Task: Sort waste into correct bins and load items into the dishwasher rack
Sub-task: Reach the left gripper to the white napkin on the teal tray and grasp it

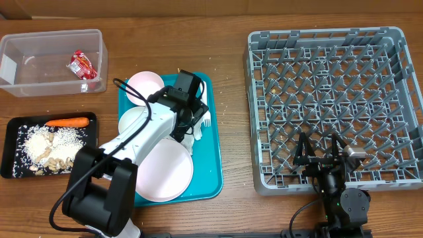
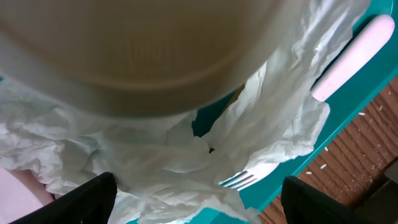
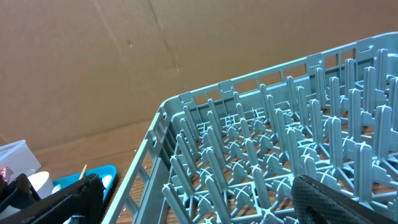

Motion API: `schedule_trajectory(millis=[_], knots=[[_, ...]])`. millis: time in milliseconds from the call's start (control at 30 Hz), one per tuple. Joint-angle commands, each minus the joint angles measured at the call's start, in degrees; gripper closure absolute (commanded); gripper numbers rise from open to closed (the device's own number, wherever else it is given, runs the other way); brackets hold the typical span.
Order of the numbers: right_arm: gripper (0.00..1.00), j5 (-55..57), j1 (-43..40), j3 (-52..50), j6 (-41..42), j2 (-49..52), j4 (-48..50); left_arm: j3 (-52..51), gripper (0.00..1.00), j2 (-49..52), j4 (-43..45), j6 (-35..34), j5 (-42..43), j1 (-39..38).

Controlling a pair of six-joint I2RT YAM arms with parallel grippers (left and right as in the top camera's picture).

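The white fork's teeth sit by the napkin between my left gripper's fingers; next I lift clear, turn it and take only the crumpled napkin (image 2: 163, 155).
My left gripper (image 1: 187, 120) hangs low over the teal tray (image 1: 217, 158). In its wrist view the fingers (image 2: 199, 208) are open on either side of a crumpled white napkin (image 2: 180, 155). The white fork (image 2: 241, 180) lies partly under the napkin, and a blurred pale cup (image 2: 155, 56) fills the top. Two pale bowls (image 1: 147, 84) (image 1: 134, 122) and the plate (image 1: 165, 173) sit on the tray. The clear tub (image 1: 49, 39) holds the red wrapper (image 1: 84, 64). My right gripper (image 1: 320, 153) is open and empty over the grey rack's (image 1: 317, 34) front edge.
The black tray (image 1: 13, 149) at the left holds a carrot piece (image 1: 66, 121) and beige grains. The right wrist view shows the rack's pegs (image 3: 267, 143), the teal tray's corner (image 3: 102, 177) and a thin wooden stick (image 3: 83, 169). Loose grains dot the table.
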Motion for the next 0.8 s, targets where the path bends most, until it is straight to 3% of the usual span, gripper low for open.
schedule_trajectory(millis=[0,300,567,667,733,767], knots=[[0.00,0.74,-0.35,-0.59,-0.20,-0.57,0.42,-0.61,0.14,0.70,0.26,-0.66,-4.57,-1.18],[0.00,0.76,-0.35,-0.59,-0.20,-0.57,0.42,-0.61,0.26,0.70,0.09,-0.63,-6.10,-1.70],[0.00,0.74,-0.35,-0.59,-0.20,-0.57,0.42,-0.59,0.62,0.68,-0.68,1.29,-6.08,-2.10],[0.00,0.74,-0.35,-0.59,-0.20,-0.57,0.42,-0.46,0.86,0.07,-1.81,1.33,-5.07,-2.12],[0.00,0.76,-0.35,-0.59,-0.20,-0.57,0.42,-0.26,0.96,-0.85,-2.69,2.19,-5.07,-2.12],[0.00,0.74,-0.35,-0.59,-0.20,-0.57,0.42,-0.04,0.96,-1.51,-3.28,2.71,-5.11,-2.12]])
